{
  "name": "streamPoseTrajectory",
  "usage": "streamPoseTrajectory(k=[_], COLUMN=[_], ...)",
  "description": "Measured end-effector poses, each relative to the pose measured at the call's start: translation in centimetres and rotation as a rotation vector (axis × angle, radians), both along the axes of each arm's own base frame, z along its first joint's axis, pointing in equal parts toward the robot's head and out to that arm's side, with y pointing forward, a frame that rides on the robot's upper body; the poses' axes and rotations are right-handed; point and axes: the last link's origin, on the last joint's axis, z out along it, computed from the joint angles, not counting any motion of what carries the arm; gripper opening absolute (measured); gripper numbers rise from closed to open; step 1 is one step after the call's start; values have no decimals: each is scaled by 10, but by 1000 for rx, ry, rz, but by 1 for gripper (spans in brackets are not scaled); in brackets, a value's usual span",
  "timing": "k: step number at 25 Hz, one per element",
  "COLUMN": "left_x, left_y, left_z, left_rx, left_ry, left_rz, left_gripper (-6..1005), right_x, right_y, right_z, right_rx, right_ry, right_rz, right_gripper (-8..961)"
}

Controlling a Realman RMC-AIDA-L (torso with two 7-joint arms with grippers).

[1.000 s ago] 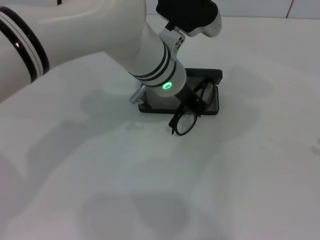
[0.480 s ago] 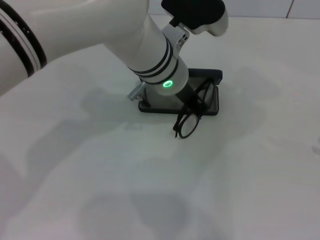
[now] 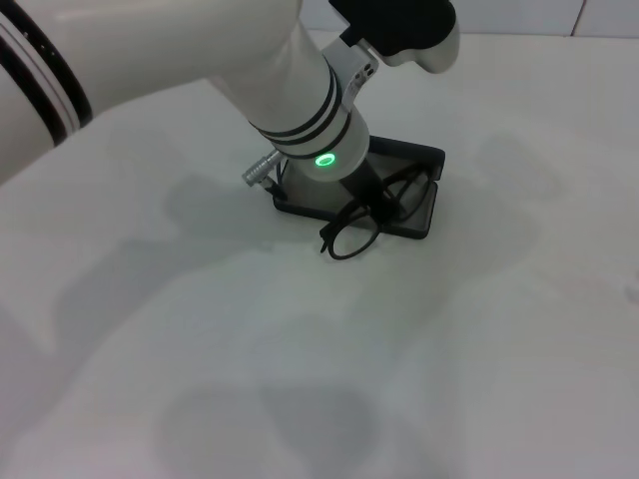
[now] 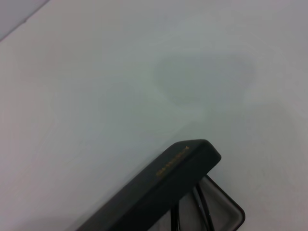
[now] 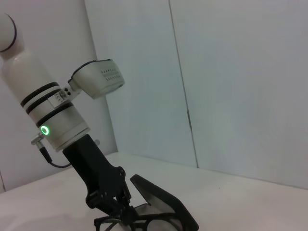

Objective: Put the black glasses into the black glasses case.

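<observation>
I need to open my left gripper, take the bridge (image 3: 381, 217) and turn the glasses along the case, because one lens of the black glasses hangs past the case's near rim.
The black glasses case (image 3: 435, 158) lies open on the white table, its grey lining up and its lid (image 5: 163, 202) raised behind. My left gripper (image 3: 377, 205) reaches down over the case and is shut on the black glasses (image 3: 349, 238). One lens hangs past the case's near rim and the other sits over the lining. From the right wrist view, the left gripper (image 5: 118, 207) clamps the glasses (image 5: 139, 224) just in front of the lid. The left wrist view shows the case (image 4: 173, 183) with orange lettering and thin temple arms (image 4: 199, 211) inside. My right gripper is out of view.
White table (image 3: 200, 379) stretches all around the case, with arm shadows on it. A white panelled wall (image 5: 231, 82) stands behind the table. A small silver connector (image 3: 258, 172) juts from the left wrist beside the case.
The left arm has shifted left with the glasses. The hanging lens moved left and closer to the case's near rim. The case has turned slightly, its right end now nearer me.
</observation>
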Motion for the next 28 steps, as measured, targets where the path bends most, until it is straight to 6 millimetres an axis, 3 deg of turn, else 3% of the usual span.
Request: streamPoseTrajectory(k=[17,28], left_x=[14,12], left_y=[7,7], left_z=[5,7], left_rx=[-16,-13], left_ry=[103,95], left_rz=[-143,-88], left_gripper=[40,177], right_x=[0,-1], right_y=[2,4], right_z=[0,-1], right_rx=[5,5], right_ry=[-2,-1], right_rz=[-3,-3], right_gripper=[205,204])
